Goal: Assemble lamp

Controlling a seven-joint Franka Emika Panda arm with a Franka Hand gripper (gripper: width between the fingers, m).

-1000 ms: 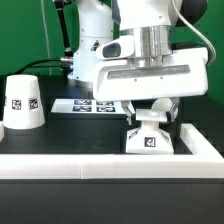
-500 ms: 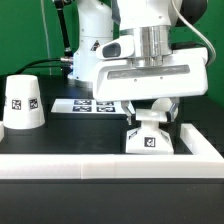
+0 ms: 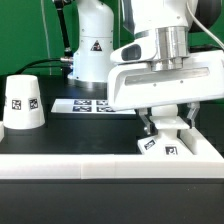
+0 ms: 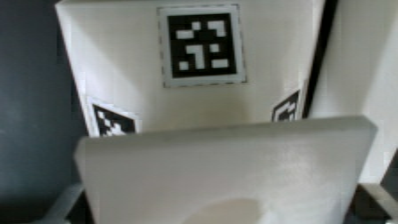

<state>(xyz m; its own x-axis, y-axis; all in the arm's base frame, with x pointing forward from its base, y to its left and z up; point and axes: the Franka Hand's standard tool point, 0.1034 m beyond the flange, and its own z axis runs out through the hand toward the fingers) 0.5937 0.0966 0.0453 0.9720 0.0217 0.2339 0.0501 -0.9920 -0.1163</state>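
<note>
The lamp base, now held upright in my gripper, will go on the black table. My gripper should release it snug inside the white rail's corner (image 3: 176, 139).
The lamp base (image 3: 160, 146), a low angular white part with square tags, is held upright over the black table at the exterior view's right, close to the white rail's corner. My gripper (image 3: 167, 122) stands over it with its fingers closed on the upper block of the base. In the wrist view the base (image 4: 196, 90) fills the picture, and my gripper (image 4: 217, 200) is almost hidden at the picture's edge. The tapered shade (image 3: 22, 103) stands upright at the exterior view's left. The bulb is out of view.
A long white rail (image 3: 90, 168) runs along the table's front edge and turns back at the exterior view's right (image 3: 203, 146). The marker board (image 3: 88, 104) lies flat behind the gripper. The arm's white body stands behind it.
My gripper has moved toward the exterior view's right with the base in it. The base is now upright and nearer the rail's corner. The shade has not moved.
</note>
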